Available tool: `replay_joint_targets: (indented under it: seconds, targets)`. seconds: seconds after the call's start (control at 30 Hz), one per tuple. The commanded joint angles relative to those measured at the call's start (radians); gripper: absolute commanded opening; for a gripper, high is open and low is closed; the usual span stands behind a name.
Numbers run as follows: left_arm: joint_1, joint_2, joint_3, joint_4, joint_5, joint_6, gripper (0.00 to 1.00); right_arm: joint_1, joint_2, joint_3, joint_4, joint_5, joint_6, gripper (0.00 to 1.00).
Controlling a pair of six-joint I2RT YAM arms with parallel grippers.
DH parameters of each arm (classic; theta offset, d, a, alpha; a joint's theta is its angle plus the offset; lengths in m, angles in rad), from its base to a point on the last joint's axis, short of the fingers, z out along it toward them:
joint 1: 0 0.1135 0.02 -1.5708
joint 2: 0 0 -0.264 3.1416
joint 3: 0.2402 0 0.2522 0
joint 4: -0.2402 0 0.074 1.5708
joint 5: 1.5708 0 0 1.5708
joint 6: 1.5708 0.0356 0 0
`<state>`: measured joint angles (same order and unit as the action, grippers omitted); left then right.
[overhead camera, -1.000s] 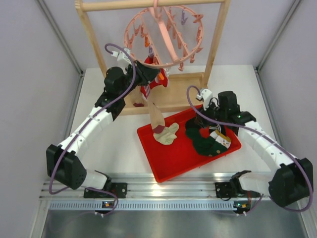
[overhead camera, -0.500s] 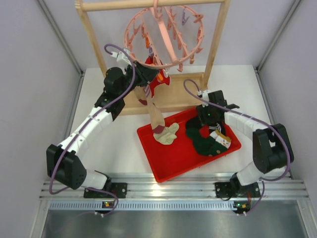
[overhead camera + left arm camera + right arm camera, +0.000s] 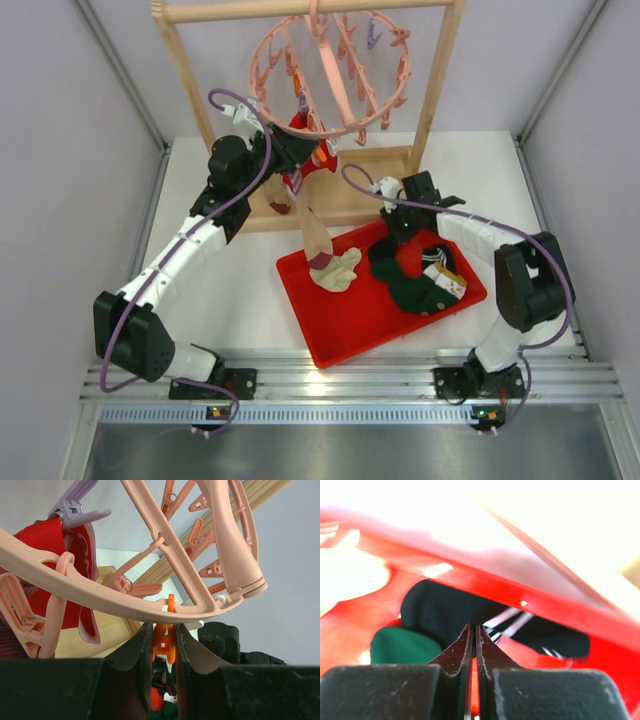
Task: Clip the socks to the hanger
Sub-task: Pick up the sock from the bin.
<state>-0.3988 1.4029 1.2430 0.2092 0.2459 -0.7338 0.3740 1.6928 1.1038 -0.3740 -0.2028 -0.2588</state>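
The black sock is pinched in my right gripper at the white stripes with its cuff crosswise, so next I lay the sock down and take it by the cuff end (image 3: 572, 641).
The pink round hanger (image 3: 330, 70) hangs from the wooden frame, with a red sock (image 3: 310, 165) and a tan sock (image 3: 316, 235) dangling below it. My left gripper (image 3: 298, 140) is up under the ring (image 3: 100, 597), and in the left wrist view this gripper (image 3: 164, 628) is shut on an orange peg (image 3: 164, 641). My right gripper (image 3: 398, 232) is at the tray's far edge. Its jaws (image 3: 474, 626) are shut, tips pinching the black sock with white stripes (image 3: 435, 610). A dark green sock (image 3: 412, 292) and a cream sock (image 3: 340, 270) lie in the tray.
The red tray (image 3: 350, 335) sits angled in front of the wooden frame (image 3: 432, 100), whose base bar runs behind it. The tray rim (image 3: 530, 592) crosses just above my right fingers. A purple peg (image 3: 75, 507) holds the red sock (image 3: 45, 542).
My right arm has swung left and back to the tray's far edge, and its jaws have closed at the black striped sock. The left gripper has stayed on the peg.
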Motion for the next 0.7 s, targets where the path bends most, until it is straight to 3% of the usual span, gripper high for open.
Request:
replay_joint_targets:
  seconds: [0.0, 0.17, 0.27, 0.33, 0.37, 0.4, 0.5, 0.67]
  targets:
    - [0.011, -0.044, -0.005, 0.042, -0.007, 0.002, 0.0, 0.087, -0.087, 0.065, -0.101, -0.165, -0.308, 0.0]
    - [0.011, -0.048, -0.013, 0.041, -0.008, -0.003, 0.0, 0.209, -0.13, 0.018, -0.262, -0.191, -0.58, 0.0]
    - [0.011, -0.05, -0.013, 0.039, -0.008, -0.001, 0.0, 0.299, -0.159, -0.048, -0.27, -0.123, -0.706, 0.0]
    - [0.012, -0.051, -0.013, 0.038, -0.007, 0.002, 0.0, 0.362, -0.194, -0.119, -0.252, -0.058, -0.77, 0.07]
    - [0.012, -0.051, -0.011, 0.035, -0.008, 0.004, 0.0, 0.38, -0.209, -0.139, -0.24, -0.043, -0.781, 0.13]
    - [0.012, -0.05, -0.013, 0.035, -0.008, 0.004, 0.0, 0.405, -0.228, -0.156, -0.211, -0.024, -0.778, 0.29]
    - [0.014, -0.045, -0.008, 0.035, -0.002, -0.001, 0.0, 0.41, -0.243, -0.168, -0.177, -0.008, -0.708, 0.5]
    - [0.012, -0.042, -0.007, 0.039, 0.006, -0.007, 0.0, 0.365, -0.323, -0.134, -0.18, -0.053, -0.573, 0.51]
